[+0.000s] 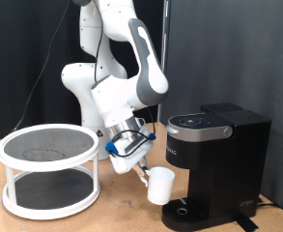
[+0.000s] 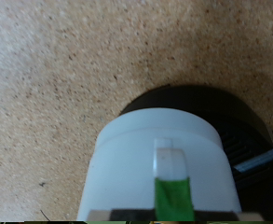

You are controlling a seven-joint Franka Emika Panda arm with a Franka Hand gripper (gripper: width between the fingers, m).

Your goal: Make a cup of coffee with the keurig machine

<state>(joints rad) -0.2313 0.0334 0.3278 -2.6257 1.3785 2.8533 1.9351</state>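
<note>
My gripper is going to release the small white mug once it is on the round drip base of the black keurig machine [image 1: 177, 215] [image 2: 199, 131].
The small white mug [image 1: 160, 185] hangs in my gripper [image 1: 147, 174], just above and beside the round drip base [image 1: 191, 213] of the black keurig machine [image 1: 215, 159], at the exterior view's centre. The machine's domed lid [image 1: 199, 124] is down. In the wrist view the mug [image 2: 159, 159] fills the lower middle, with a green wrap on its handle, and the black drip base [image 2: 231, 117] lies right behind it. The gripper is shut on the mug.
A white two-tier round rack with mesh shelves [image 1: 50, 166] stands on the tan tabletop [image 1: 122, 215] at the exterior view's left. A black curtain hangs behind. A cable lies by the machine at the right edge.
</note>
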